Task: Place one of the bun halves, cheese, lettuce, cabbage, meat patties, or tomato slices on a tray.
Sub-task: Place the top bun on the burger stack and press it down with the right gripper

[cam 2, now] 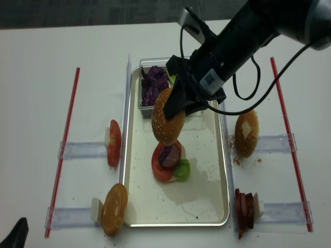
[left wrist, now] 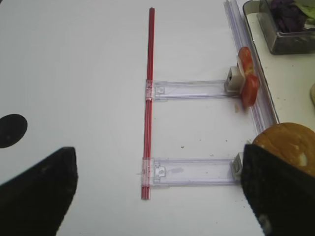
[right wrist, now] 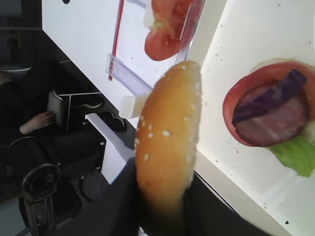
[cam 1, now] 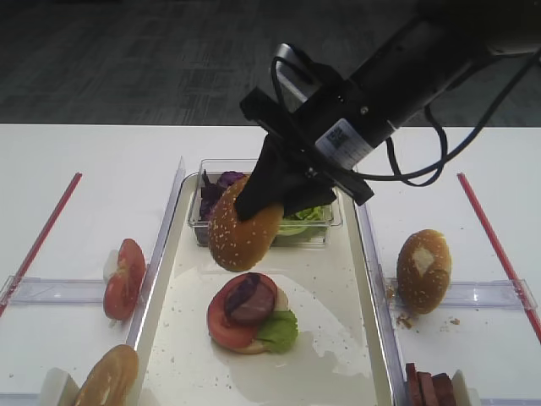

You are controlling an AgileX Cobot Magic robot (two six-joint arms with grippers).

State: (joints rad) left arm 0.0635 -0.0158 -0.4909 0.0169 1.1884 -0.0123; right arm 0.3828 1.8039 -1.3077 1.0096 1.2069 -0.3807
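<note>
I should release the sesame-seeded bun half with my right gripper on the stack of meat patty, cabbage and tomato slice [cam 2: 171, 156] [right wrist: 271, 107].
My right gripper [cam 1: 266, 199] is shut on the sesame-seeded bun half [cam 1: 241, 233], which hangs tilted on edge above the cream tray [cam 1: 338, 338]. Just below the bun, on the tray, lies a stack: a tomato slice [cam 1: 224, 326], a meat patty [cam 1: 255, 304], a shred of purple cabbage [cam 1: 243, 289] and a lettuce leaf [cam 1: 277, 330]. In the right wrist view the bun half [right wrist: 170, 132] stands between the dark fingers [right wrist: 118, 201], with the stack [right wrist: 273, 110] beyond it. My left gripper [left wrist: 157, 160] is open over bare table, with nothing between its fingers. Cheese is out of view.
A clear box [cam 1: 325, 230] of cabbage and lettuce stands at the tray's far end. Tomato slices [cam 1: 125, 275] and a glossy bun [cam 1: 106, 381] stand on holders to the left. A seeded bun with a pale patch [cam 1: 423, 269] and meat patties [cam 1: 431, 389] stand to the right. Red strips [cam 1: 42, 237] mark both sides.
</note>
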